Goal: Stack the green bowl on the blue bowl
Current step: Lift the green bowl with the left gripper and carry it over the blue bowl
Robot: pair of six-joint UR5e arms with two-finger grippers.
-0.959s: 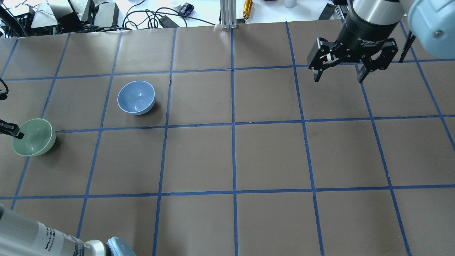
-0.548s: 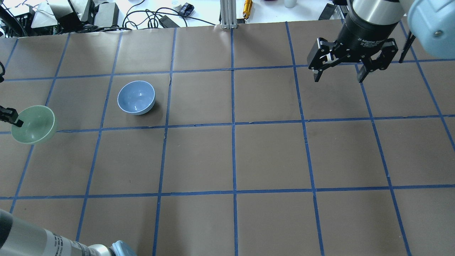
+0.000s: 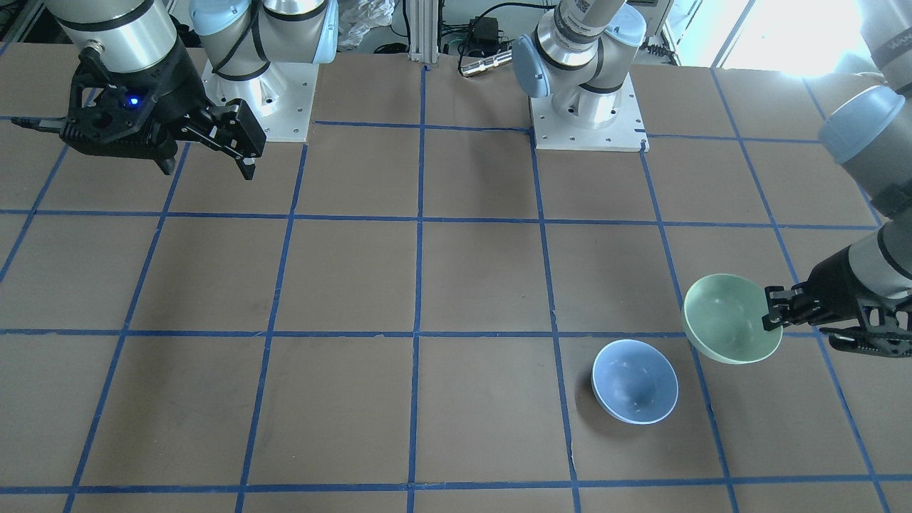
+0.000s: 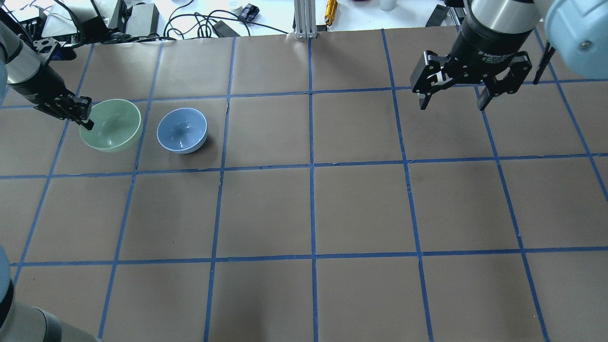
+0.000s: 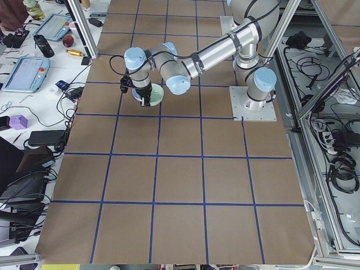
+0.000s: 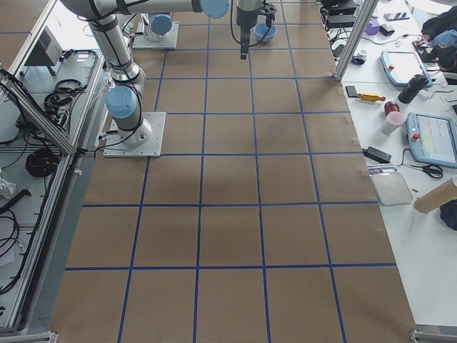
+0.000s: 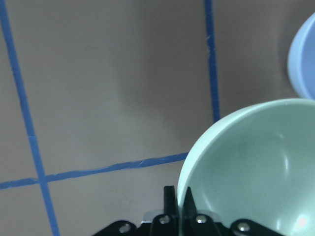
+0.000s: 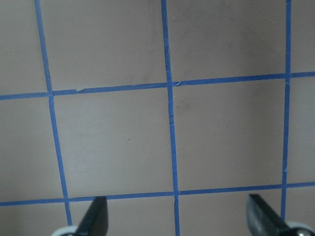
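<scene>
Next, my left gripper sets the green bowl free inside the hollow of the blue bowl (image 3: 649,377), where I should open my fingers to let it go.
The green bowl (image 4: 111,125) hangs in the air, held by its left rim in my left gripper (image 4: 87,121), which is shut on it. It also shows in the front view (image 3: 730,328) and fills the lower right of the left wrist view (image 7: 251,169). The blue bowl (image 4: 182,129) sits upright on the table just to the right of the green bowl; in the front view (image 3: 634,390) it lies below and left of it. My right gripper (image 4: 452,100) is open and empty, high over the far right of the table.
Brown paper with a blue tape grid (image 4: 312,166) covers the table. Cables, boxes and a metal post (image 4: 304,19) lie beyond the far edge. The two arm bases (image 3: 588,107) stand at the robot's side of the table.
My left gripper has lifted the green bowl and carried it away from the table's left edge, toward the far side and right, to beside the blue bowl. The right arm has not moved.
</scene>
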